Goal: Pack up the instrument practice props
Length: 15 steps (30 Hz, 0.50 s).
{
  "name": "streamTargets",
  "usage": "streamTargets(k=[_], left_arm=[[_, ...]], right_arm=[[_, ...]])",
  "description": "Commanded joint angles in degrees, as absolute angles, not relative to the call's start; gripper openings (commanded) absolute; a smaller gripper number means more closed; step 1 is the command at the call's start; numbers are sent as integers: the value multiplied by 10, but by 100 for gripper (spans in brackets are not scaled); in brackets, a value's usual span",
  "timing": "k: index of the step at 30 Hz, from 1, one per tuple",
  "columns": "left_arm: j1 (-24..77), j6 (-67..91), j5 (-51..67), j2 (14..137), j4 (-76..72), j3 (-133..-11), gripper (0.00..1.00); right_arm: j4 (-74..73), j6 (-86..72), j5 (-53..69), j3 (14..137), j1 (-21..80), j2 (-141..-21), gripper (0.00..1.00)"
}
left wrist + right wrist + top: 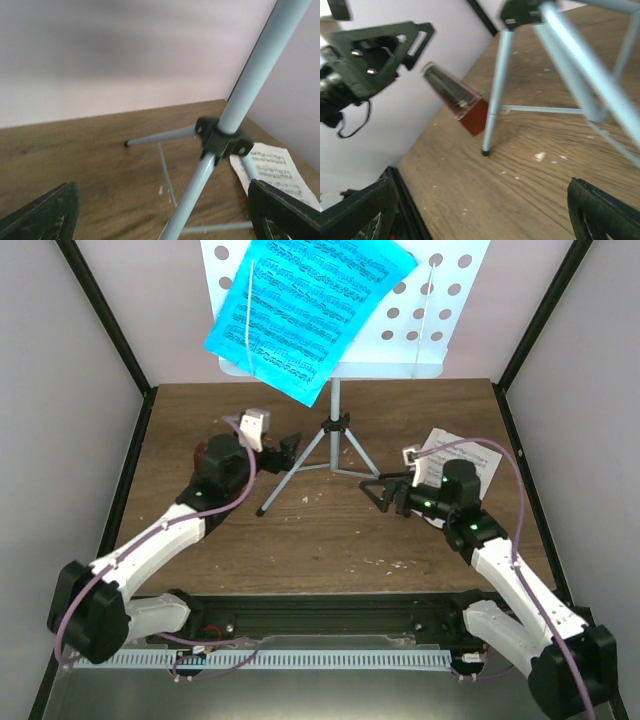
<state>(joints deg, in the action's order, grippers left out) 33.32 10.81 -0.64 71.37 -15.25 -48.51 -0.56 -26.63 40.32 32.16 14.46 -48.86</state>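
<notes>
The right gripper should grip the blue sheet-music page's lowest corner (308, 402), hanging below the music stand's bottom edge.
The pale blue perforated music stand (440, 310) rises at the back on a thin silver tripod (335, 435). A blue sheet-music page (300, 315) leans tilted on it. A white sheet-music page (455, 452) lies flat on the table at the right. My left gripper (290, 445) is open just left of the tripod hub (222, 137); its fingers (45, 215) stop short of one tripod leg, with nothing between them. The red-brown metronome (462, 102) stands behind a tripod foot, mostly hidden behind my left arm in the top view. My right gripper (375, 490) is open over bare wood (480, 215).
The wooden table (330, 540) is enclosed by pale walls and black frame posts (110, 320). A black rail (330, 615) runs along the near edge between the arm bases. Small white specks (539, 156) dot the wood. My left gripper (375, 55) shows in the right wrist view.
</notes>
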Motion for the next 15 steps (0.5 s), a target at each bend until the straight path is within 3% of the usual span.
streamTargets(k=[1, 9, 15], left_arm=[[267, 172, 120, 638, -97, -443, 93], [109, 262, 276, 514, 56, -450, 94], [80, 284, 313, 469, 114, -486, 94]], right_arm=[[61, -302, 342, 395, 244, -520, 93], [137, -450, 283, 540, 347, -624, 84], [218, -522, 204, 580, 376, -677, 76]])
